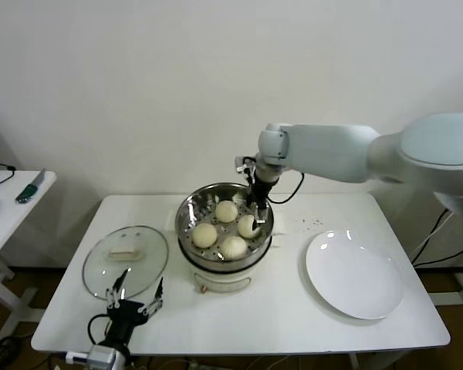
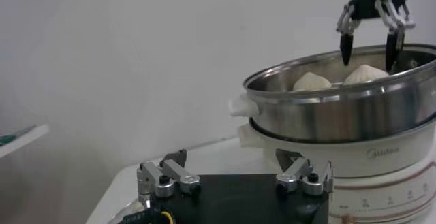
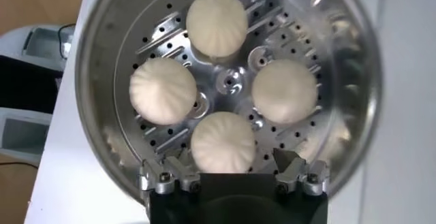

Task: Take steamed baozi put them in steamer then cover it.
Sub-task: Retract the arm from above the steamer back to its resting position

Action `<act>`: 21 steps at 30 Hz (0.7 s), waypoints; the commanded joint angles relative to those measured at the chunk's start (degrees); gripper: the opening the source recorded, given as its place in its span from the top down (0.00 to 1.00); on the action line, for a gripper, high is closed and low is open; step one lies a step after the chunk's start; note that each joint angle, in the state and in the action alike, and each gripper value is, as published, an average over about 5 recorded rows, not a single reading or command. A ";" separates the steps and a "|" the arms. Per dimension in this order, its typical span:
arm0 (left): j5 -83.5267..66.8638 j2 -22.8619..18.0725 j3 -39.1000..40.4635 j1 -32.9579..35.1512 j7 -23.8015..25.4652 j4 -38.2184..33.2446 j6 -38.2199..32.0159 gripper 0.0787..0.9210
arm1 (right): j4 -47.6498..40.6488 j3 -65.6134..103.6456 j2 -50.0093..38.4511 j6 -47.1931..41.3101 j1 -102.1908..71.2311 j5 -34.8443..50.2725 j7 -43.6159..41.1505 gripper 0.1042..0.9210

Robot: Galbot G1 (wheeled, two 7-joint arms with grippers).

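Note:
Next, my left gripper goes to the glass cover's pale handle [image 1: 124, 253] and closes on its bar, because the steamer needs covering.
The steel steamer [image 1: 183, 230] stands on its white pot base at the table's middle, with several cream-white baozi [image 1: 205, 234] resting on its perforated floor. My right gripper [image 1: 255, 210] hangs open just above the rightmost baozi [image 1: 248, 225]. In the right wrist view that gripper [image 3: 228, 161] straddles the nearest baozi [image 3: 222, 141] without clamping it, and three more lie beyond it inside the steamer [image 3: 349, 55]. The glass cover [image 1: 126, 260] lies flat on the table to the left. My left gripper [image 1: 136, 296] waits open near the front edge, close to the cover; it [image 2: 231, 158] faces the back wall, with the steamer [image 2: 340, 113] off to its right.
A flat white plate [image 1: 353, 275] lies bare on the right side of the white table [image 1: 293, 320]. A small side table [image 1: 11, 206] with a few tools stands off to the far left. A wall stands behind the table.

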 commanded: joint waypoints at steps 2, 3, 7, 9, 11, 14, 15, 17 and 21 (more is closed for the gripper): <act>2.39 -0.13 0.10 -1.25 -1.41 0.69 -0.19 0.12 | 9.15 3.69 -13.02 11.12 5.56 -0.94 12.41 0.12; 2.62 -0.16 0.08 -1.33 -1.40 0.60 -0.08 0.12 | 10.53 4.30 -15.20 12.43 5.75 -1.03 14.61 0.12; 3.31 -0.61 -0.12 -1.36 -1.24 0.07 0.20 0.12 | 18.28 5.64 -24.68 15.36 6.18 0.48 22.44 0.12; 3.45 -0.83 -0.21 -1.42 -1.18 -0.02 0.08 0.12 | 21.69 7.14 -29.72 16.00 5.06 0.98 25.86 0.12; 3.48 -0.90 -0.24 -1.43 -1.02 -0.14 -0.06 0.12 | 24.02 10.02 -34.39 16.53 2.41 1.02 28.91 0.12; 4.29 -0.97 -0.26 -1.72 -0.95 -0.41 -0.08 0.12 | 27.31 16.25 -40.93 18.91 -4.81 0.92 34.96 0.12; 4.86 -1.06 -0.30 -1.94 -0.98 -0.45 -0.07 0.12 | 28.35 19.09 -42.82 19.76 -8.31 0.64 36.87 0.12; 6.58 -1.36 -0.38 -2.53 -0.96 -0.53 -0.11 0.12 | 30.31 27.18 -46.42 20.75 -16.01 -0.15 40.22 0.12; 11.53 -3.08 0.42 -3.76 -1.07 -1.06 -0.01 0.12 | 33.24 48.70 -52.53 20.86 -37.53 -3.31 43.42 0.12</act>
